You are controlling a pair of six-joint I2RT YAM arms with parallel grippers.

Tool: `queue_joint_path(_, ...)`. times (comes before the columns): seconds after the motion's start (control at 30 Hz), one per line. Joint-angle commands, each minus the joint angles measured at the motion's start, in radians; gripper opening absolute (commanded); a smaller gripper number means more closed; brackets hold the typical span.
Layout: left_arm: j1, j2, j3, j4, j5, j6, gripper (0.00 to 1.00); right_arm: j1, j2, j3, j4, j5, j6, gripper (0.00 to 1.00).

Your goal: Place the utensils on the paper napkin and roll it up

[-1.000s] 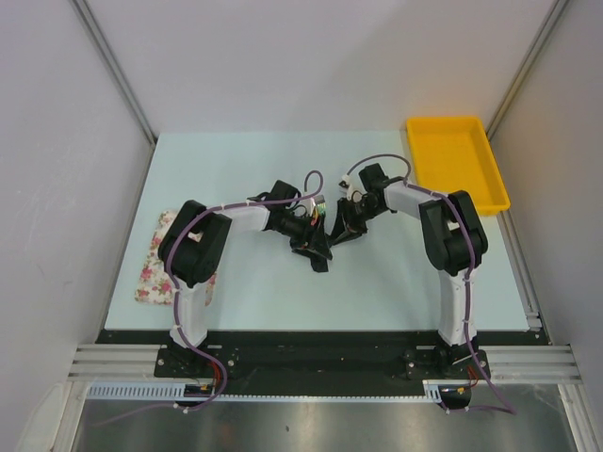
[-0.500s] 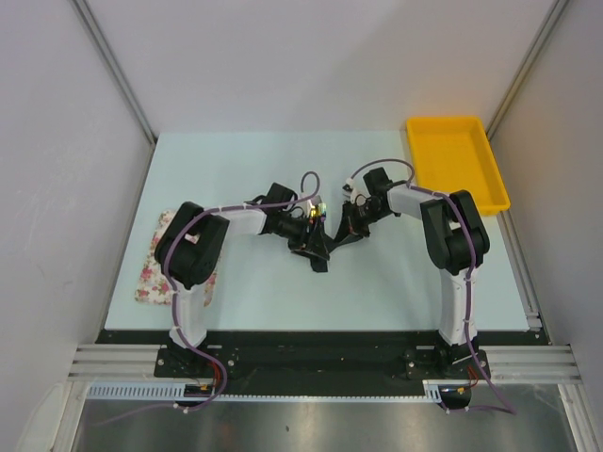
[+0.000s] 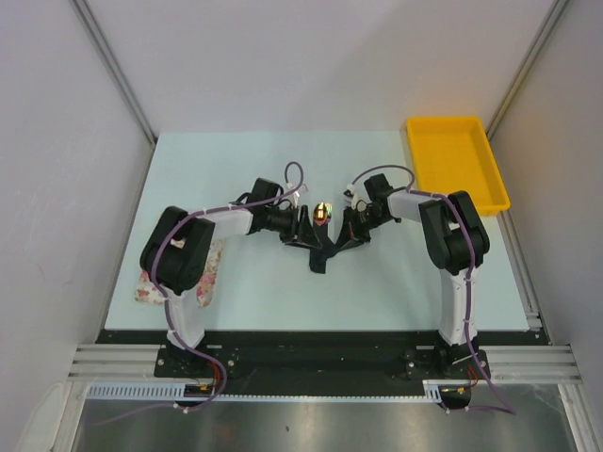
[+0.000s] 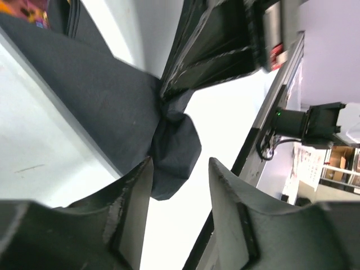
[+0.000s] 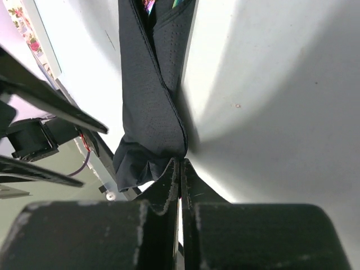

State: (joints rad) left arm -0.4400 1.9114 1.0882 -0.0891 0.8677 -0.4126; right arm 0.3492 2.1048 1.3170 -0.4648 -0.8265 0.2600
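The napkin's crumpled near end is pinched in my right gripper, so my left gripper will hold the roll steady while my right gripper lets go and shifts its grip closer to the utensils [image 5: 163, 84].
The black paper napkin [image 3: 321, 252] lies rolled into a narrow bundle at the table's middle, between both grippers. A shiny gold end of the utensils [image 3: 323, 211] pokes out of its far end; the rest is hidden inside. My left gripper [image 3: 303, 229] is open, just left of the roll, and the crumpled near end of the napkin [image 4: 171, 147] sits beyond its fingertips. My right gripper [image 3: 350, 233] is shut, and its tips [image 5: 180, 162] pinch the napkin [image 5: 151, 95] at the roll's side. Coloured utensil tips [image 5: 175, 3] show at the top edge.
A pink-and-white floral mat [image 3: 151, 281] lies at the table's left edge, partly under the left arm. A yellow tray [image 3: 456, 160] stands at the back right corner. The table's front rail [image 3: 320, 335] runs right under the arm bases.
My left arm has drawn back to the left and its gripper has come off the napkin roll, now open. The right gripper has stayed on the napkin. The gold utensil end now shows.
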Motion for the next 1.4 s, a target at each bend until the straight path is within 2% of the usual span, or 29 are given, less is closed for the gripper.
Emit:
queue_joint_path(0.0,0.004,-0.045,-0.005,0.078,0.03,-0.055,0.48,0.011,-0.014,-0.018,0.038,0.003,0.008,0.0)
queue_joint_path(0.23,-0.016,-0.012,-0.001,0.077,0.036,-0.078,0.31,0.019,-0.02,-0.022,0.052,0.007,0.018,0.0)
queue_joint_path(0.53,-0.042,0.041,-0.025,-0.004,0.039,-0.022,0.21,0.017,-0.02,-0.018,0.049,0.015,0.016,0.0)
queue_joint_path(0.73,-0.049,0.1,-0.01,-0.118,0.001,0.07,0.19,0.01,-0.02,-0.007,0.035,0.017,0.01,0.04)
queue_joint_path(0.93,-0.051,0.124,-0.001,-0.159,-0.048,0.098,0.19,-0.024,-0.029,0.066,-0.02,-0.003,0.008,0.18)
queue_joint_path(1.03,-0.051,0.127,-0.001,-0.161,-0.056,0.098,0.22,-0.027,-0.042,0.116,-0.029,-0.013,0.015,0.39)
queue_joint_path(1.07,-0.051,0.126,-0.001,-0.161,-0.062,0.098,0.24,-0.027,-0.051,0.122,-0.029,-0.01,0.015,0.49)
queue_joint_path(1.13,-0.051,0.124,0.001,-0.164,-0.067,0.1,0.25,-0.026,-0.055,0.126,-0.028,-0.01,0.01,0.56)
queue_joint_path(1.23,-0.051,0.121,0.004,-0.164,-0.07,0.101,0.27,-0.018,-0.063,0.133,-0.028,0.018,0.001,0.57)
queue_joint_path(1.37,-0.051,0.123,0.009,-0.167,-0.07,0.107,0.31,0.007,-0.081,0.12,0.009,-0.008,0.03,0.38)
